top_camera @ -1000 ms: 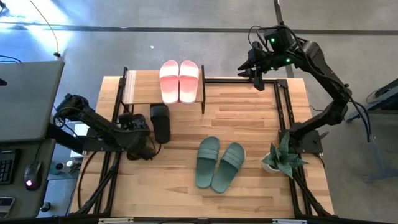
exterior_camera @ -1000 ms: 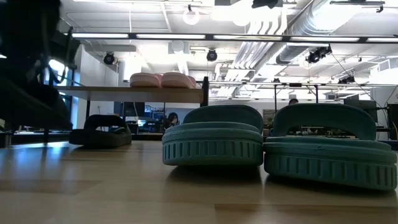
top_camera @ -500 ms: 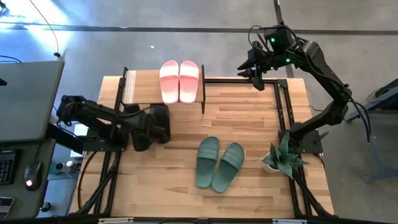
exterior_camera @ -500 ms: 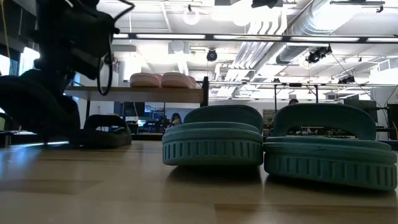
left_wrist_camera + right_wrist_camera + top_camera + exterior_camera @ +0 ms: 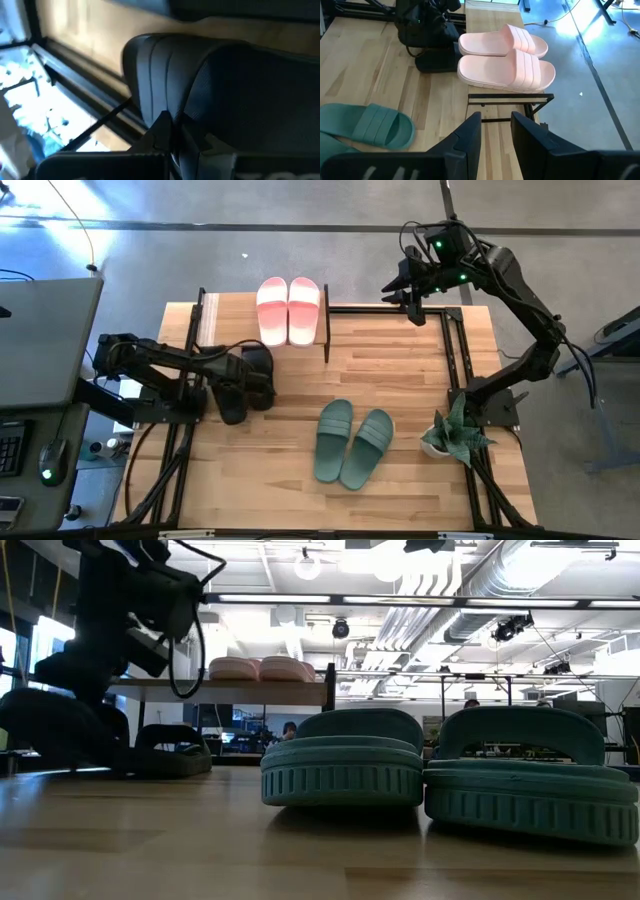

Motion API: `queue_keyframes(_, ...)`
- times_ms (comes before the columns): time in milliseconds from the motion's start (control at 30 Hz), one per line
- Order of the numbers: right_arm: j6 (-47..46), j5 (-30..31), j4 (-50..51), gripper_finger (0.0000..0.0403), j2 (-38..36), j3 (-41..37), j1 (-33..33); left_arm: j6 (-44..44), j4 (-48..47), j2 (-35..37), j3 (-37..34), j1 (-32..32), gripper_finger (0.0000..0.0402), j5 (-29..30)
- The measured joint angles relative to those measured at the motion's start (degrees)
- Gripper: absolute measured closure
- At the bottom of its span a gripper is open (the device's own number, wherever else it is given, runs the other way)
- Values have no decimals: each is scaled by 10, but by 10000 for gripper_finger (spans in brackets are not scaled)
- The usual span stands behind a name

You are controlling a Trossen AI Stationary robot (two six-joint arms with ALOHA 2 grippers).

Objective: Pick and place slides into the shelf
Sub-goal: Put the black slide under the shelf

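My left gripper will let go of the black slide on the wood (image 5: 232,378) between the other black slide and the metal rail.
My left gripper (image 5: 238,380) is over the table's left part, just in front of the shelf (image 5: 212,320), shut on one black slide (image 5: 229,408). In the low view this slide (image 5: 45,730) is a large dark shape at the left. The second black slide (image 5: 260,365) lies sole-down on the table by the shelf's front. The pale pink pair (image 5: 289,310) rests on the shelf's wooden top board. The sage green pair (image 5: 352,442) lies flat mid-table. My right gripper (image 5: 412,302) hovers open beyond the shelf's right end, near the table's far edge. My left gripper holds the black slide at its ribbed wide strap (image 5: 165,85); its fingers (image 5: 167,131) meet the strap's edge. The left wrist view shows how they close on it. The slide hangs tilted below the gripper, low over the table; I cannot tell whether it touches the wood.
A small potted plant (image 5: 455,435) stands at the table's right edge. Black metal rails (image 5: 455,350) run along the table's right and left sides. Bare wood lies between the shelf and the green pair. The shelf's frame bar (image 5: 510,97) is just ahead of my right gripper.
My left gripper has carried the black slide from the near-left part of the table toward the far edge and right. It now sits beside the second black slide in front of the shelf, and the wrist turned on the way.
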State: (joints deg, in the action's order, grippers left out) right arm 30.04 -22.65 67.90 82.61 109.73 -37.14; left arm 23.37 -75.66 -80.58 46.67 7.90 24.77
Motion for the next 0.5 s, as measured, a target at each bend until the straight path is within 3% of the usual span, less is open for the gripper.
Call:
queue_keyframes(367, 4, 0, 0, 306, 0, 0, 0, -37, 37, -1, 11, 58, 401, -62)
queue_keyframes(500, 2, 0, 1, 306, 0, 0, 0, -38, 39, -2, 11, 85, 401, -49)
